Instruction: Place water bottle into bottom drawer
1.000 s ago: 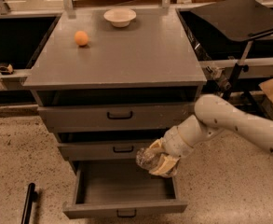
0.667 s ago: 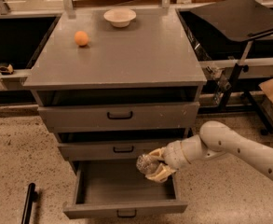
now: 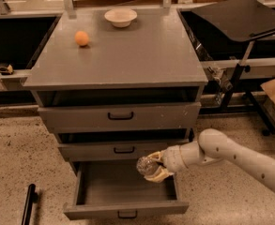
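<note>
My gripper needs to release the water bottle close to the middle of the open bottom drawer (image 3: 147, 183), a little toward the side where my arm is.
The bottom drawer (image 3: 127, 209) of the grey cabinet is pulled open, its inside bare, with a small black handle on its front. My gripper (image 3: 155, 167) reaches in from the right on a white arm and is shut on the water bottle (image 3: 145, 165), a small clear crinkled bottle. It holds the bottle just above the open drawer's right rear part, in front of the middle drawer (image 3: 123, 150).
The cabinet top (image 3: 127, 60) carries an orange fruit (image 3: 81, 38) and a white bowl (image 3: 120, 17). The top drawer (image 3: 120, 116) is shut. A black stand with a tray (image 3: 240, 18) is at the right. A black bar (image 3: 28, 204) lies on the floor at the left.
My arm has lowered and stretched leftward, carrying the bottle down and a little left, closer over the open bottom drawer.
</note>
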Controlling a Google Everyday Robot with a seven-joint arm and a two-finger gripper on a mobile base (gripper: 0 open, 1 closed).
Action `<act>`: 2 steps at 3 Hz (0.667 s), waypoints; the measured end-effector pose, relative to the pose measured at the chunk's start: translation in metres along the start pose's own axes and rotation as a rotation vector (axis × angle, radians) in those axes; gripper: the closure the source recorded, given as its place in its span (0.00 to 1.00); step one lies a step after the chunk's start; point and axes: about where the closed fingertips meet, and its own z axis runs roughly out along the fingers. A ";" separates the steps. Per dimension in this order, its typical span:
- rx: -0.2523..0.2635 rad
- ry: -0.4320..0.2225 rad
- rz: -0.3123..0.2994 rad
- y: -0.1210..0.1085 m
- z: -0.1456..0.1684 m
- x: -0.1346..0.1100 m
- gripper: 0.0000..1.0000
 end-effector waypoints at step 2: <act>0.140 -0.081 -0.029 -0.010 0.061 0.130 1.00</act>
